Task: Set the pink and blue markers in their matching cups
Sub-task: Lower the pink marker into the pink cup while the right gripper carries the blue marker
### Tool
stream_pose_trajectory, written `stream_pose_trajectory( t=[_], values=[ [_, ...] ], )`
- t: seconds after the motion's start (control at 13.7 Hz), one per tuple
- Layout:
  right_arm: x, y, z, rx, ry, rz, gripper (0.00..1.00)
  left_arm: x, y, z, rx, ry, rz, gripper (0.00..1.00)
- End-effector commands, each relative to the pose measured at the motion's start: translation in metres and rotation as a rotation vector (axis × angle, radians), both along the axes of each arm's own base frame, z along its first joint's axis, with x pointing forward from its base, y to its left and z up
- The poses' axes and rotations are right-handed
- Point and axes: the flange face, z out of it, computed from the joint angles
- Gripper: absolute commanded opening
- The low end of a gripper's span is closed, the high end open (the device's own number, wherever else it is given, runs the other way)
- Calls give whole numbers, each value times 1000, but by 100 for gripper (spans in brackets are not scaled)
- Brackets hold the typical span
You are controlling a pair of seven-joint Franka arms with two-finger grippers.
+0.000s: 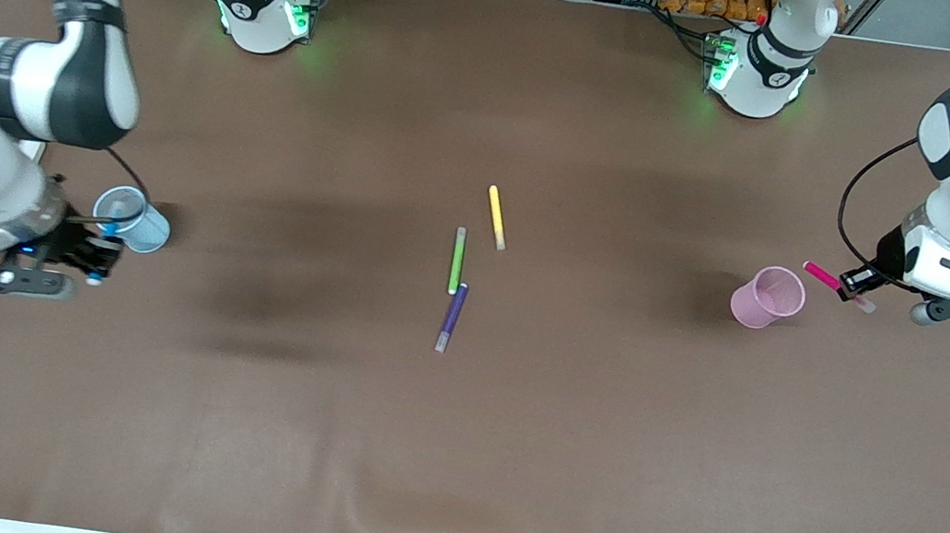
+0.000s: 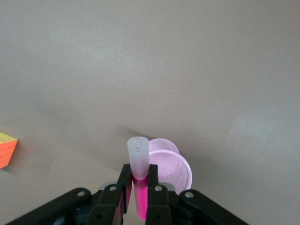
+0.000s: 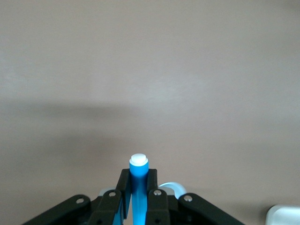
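Note:
Next, my left gripper lets go of the pink marker inside the pale pink cup [image 1: 767, 298] [image 2: 170, 170] on the brown mat.
My left gripper [image 1: 856, 283] is shut on the pink marker [image 1: 822, 276] and holds it over the table just beside the pale pink cup [image 1: 768, 297], toward the left arm's end. In the left wrist view the pink marker [image 2: 139, 187] sticks out between the fingers of the left gripper [image 2: 139, 174], pale cap outward, with the pink cup [image 2: 174, 169] just past it. My right gripper [image 1: 104, 250] is shut on the blue marker [image 1: 109, 232], close beside the pale blue cup [image 1: 133, 218]. The right wrist view shows the blue marker [image 3: 138, 180], white end outward, in the right gripper [image 3: 138, 178], and a bit of the blue cup's rim [image 3: 172, 186].
At mid-table lie a yellow pen [image 1: 496, 216], a green pen [image 1: 456, 260] and a purple pen [image 1: 452, 316]. An orange and yellow cube [image 2: 7, 149] shows at the edge of the left wrist view. The brown mat [image 1: 600, 433] covers the table.

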Motion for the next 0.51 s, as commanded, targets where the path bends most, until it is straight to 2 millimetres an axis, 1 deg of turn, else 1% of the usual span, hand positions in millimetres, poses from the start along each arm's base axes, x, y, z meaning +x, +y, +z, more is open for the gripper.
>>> stream_pose_trajectory(
  t=[0.0,0.15,0.29,0.44],
  values=[
    [-40,-26,-15,-4,-103,80,0,-1,0,-10,8,-22,-16,0],
    [-56,-42,-34,-19,-179,140,0,-4,0,-21,5,-36,-19,0],
    [-71,-62,-51,-34,-241,156,0,-3,0,-26,1,-36,-18,0],
    [-85,-59,-61,-34,-282,162,0,-1,0,-31,-12,-42,-8,0]
  ],
)
